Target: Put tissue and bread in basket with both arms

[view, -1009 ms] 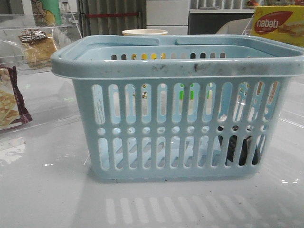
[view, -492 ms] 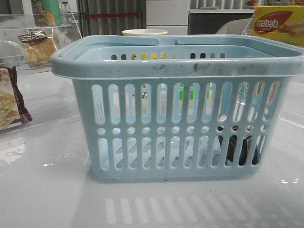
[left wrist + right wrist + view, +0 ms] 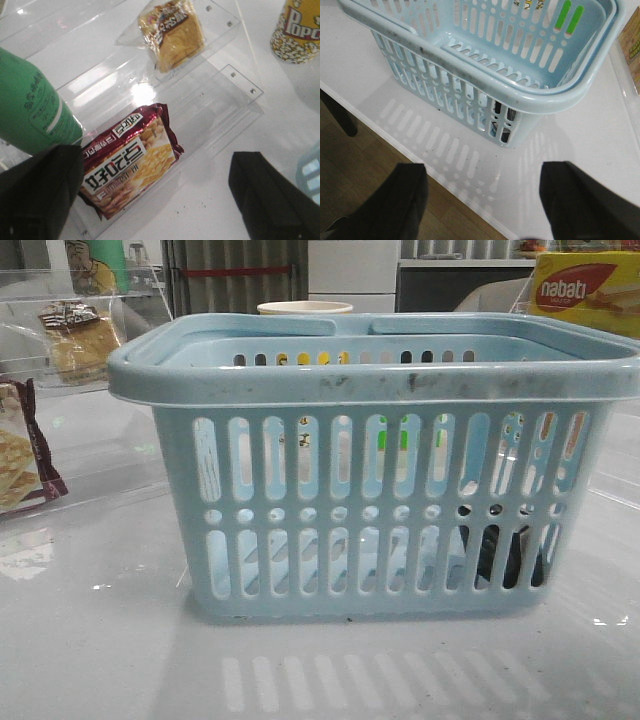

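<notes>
The left gripper will move to the bread on the clear shelf step and close on the bag's edge (image 3: 53, 342) (image 3: 157, 54) farthest from the pale blue basket.
The pale blue basket (image 3: 380, 380) fills the middle of the front view and also shows in the right wrist view (image 3: 530, 100). The black tissue pack (image 3: 500, 555) lies inside it at the bottom right corner, seen through the slots, and shows dark in the right wrist view (image 3: 500, 117). The bread (image 3: 172, 32) lies on a clear shelf step, and at the far left in the front view (image 3: 78, 340). My left gripper (image 3: 155, 200) is open and empty, above the table near the shelf. My right gripper (image 3: 482, 200) is open and empty over the table's front edge.
A maroon-edged cracker packet (image 3: 130, 160) lies on the lower clear step beside a green bottle (image 3: 30, 110). A popcorn cup (image 3: 300, 30) stands behind. A yellow Nabati box (image 3: 585, 290) sits back right. The table edge and wooden floor (image 3: 395, 145) show below the right gripper.
</notes>
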You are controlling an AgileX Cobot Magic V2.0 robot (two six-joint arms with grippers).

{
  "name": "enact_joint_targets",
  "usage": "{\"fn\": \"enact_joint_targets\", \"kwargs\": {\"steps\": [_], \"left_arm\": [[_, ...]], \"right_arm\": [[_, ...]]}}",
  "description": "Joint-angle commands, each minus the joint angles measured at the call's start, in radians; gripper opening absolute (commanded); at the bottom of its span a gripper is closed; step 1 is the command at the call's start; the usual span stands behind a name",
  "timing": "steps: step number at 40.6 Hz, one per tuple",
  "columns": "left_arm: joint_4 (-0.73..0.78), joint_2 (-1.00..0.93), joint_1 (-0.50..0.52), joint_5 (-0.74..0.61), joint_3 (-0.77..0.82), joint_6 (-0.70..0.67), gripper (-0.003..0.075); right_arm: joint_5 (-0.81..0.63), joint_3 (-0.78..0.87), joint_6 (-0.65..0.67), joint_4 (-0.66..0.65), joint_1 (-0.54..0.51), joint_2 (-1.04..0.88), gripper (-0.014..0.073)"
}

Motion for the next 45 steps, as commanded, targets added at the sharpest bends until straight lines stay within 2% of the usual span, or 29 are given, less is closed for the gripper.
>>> {"fn": "enact_joint_targets", "kwargs": {"steps": [1, 11, 21, 41, 45], "left_arm": [[-0.041, 0.081, 0.009, -0.071, -0.113, -0.01, 0.0636], [-0.109, 0.33, 0.009, -0.079, -0.319, -0.01, 0.0636], [-0.004, 0.524, 0.009, -0.161, -0.455, -0.01, 0.0636], [-0.032, 0.656, 0.009, -0.283, -0.513, -0.01, 0.0631], [-0.036, 0.658, 0.009, -0.285, -0.513, -0.01, 0.0585]], "right_arm": [[-0.073, -0.026, -0.006, -0.009, -0.001, 0.002, 0.0569], [-0.073, -0.026, -0.006, -0.009, -0.001, 0.002, 0.0569], [-0.073, -0.026, -0.006, -0.009, -0.001, 0.002, 0.0569], [-0.073, -0.026, -0.006, -0.009, -0.001, 0.002, 0.0569], [-0.073, -0.026, -0.006, -0.009, -0.001, 0.002, 0.0569]]}}
